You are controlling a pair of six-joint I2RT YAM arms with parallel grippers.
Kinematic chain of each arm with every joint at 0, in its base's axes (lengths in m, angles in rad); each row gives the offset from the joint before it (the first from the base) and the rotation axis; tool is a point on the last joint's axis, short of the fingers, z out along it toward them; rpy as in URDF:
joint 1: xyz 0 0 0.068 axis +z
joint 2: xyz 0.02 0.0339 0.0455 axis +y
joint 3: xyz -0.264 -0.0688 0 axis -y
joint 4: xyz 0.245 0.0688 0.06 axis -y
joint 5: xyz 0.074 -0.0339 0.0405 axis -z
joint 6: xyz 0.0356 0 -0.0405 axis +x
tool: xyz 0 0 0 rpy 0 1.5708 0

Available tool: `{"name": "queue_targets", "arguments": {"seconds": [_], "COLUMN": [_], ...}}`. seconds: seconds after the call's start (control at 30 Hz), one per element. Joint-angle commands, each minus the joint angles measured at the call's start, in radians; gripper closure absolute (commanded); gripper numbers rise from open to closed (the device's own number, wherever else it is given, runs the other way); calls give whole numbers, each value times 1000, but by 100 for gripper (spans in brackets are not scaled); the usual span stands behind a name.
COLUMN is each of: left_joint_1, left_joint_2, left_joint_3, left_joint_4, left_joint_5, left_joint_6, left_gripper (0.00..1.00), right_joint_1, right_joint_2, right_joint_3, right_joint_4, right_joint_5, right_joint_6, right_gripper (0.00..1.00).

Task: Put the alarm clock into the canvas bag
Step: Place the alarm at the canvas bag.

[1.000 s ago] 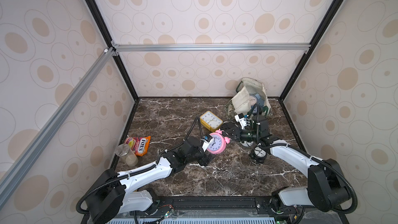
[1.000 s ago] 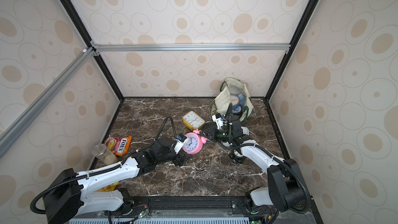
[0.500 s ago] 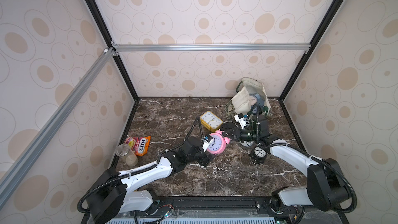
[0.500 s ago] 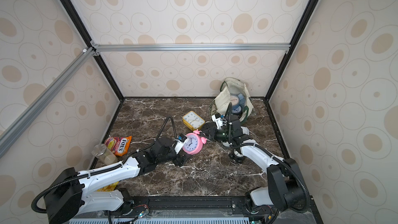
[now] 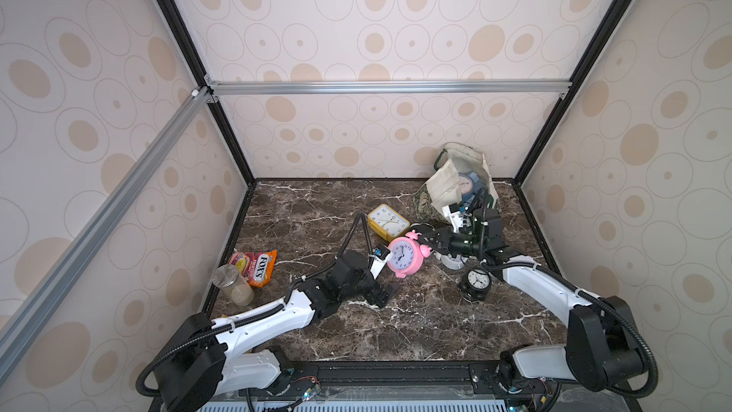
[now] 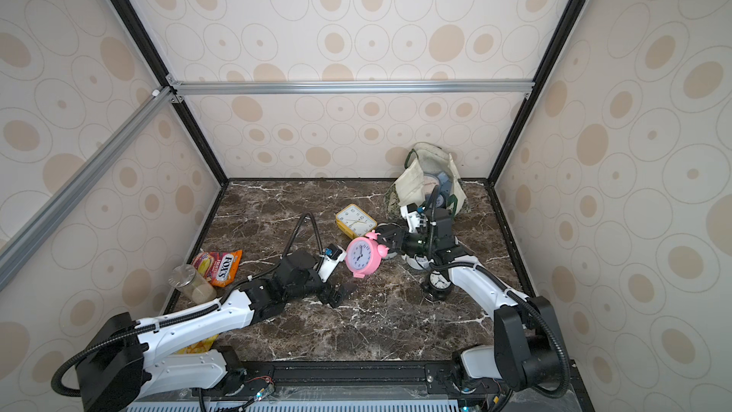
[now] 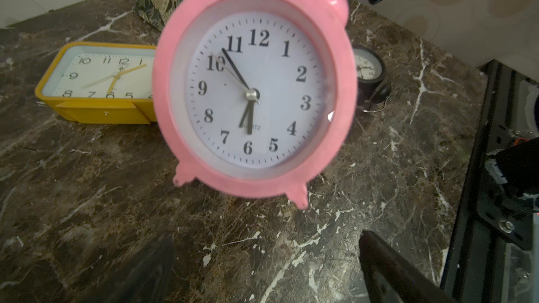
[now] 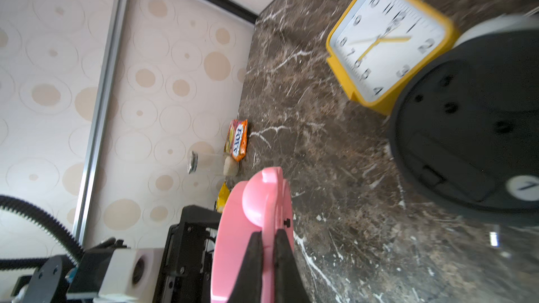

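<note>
My right gripper should release the pink alarm clock in the canvas bag (image 5: 469, 189), so that I set it down in front of the blue clock.
A pink twin-bell alarm clock (image 5: 404, 257) (image 6: 362, 255) hangs upright just above the marble floor, mid-table. My right gripper (image 5: 426, 240) (image 8: 268, 233) is shut on the clock's thin top rim (image 8: 248, 228), next to one bell. My left gripper (image 5: 380, 291) (image 7: 262, 257) stands open in front of the clock face (image 7: 256, 88), its fingers (image 7: 385, 263) wide apart and clear of it. The canvas bag (image 5: 443, 184) (image 6: 412, 182) sits at the back right corner behind the right arm, mouth open, with a blue clock inside.
A yellow square clock (image 5: 388, 221) lies just behind the pink one. A small black clock (image 5: 477, 281) stands beside the right arm, and a white-and-black clock (image 8: 466, 129) below its wrist. A candy pack (image 5: 257, 267) and a glass jar (image 5: 231, 285) sit at the left wall.
My left gripper has opened and let go of the pink clock. The right gripper has closed on the clock's top rim. Neither arm has moved much.
</note>
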Motion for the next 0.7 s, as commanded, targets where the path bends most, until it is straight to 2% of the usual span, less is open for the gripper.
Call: {"name": "queue_targets", "arguments": {"seconds": [0.0, 0.17, 0.33, 0.47, 0.67], "left_joint_1": [-9, -9, -9, -9, -9], "left_joint_2": [-83, -121, -124, -135, -142], "left_joint_3": [15, -12, -48, -86, -105], "left_joint_4": [83, 87, 110, 159, 166], "left_joint_5": [4, -11, 3, 16, 32], "left_joint_6": [-40, -63, -108, -159, -211], "left_gripper": [2, 2, 2, 2, 1], "right_joint_1": [-89, -245, -347, -374, -372], "right_joint_2": [-85, -157, -183, -171, -73], "right_joint_3": [32, 31, 61, 54, 6], "right_joint_4": [54, 170, 237, 308, 536], "right_joint_5": [49, 149, 288, 446, 620], "right_joint_6": [51, 145, 165, 149, 138], "right_gripper": [100, 100, 100, 100, 100]}}
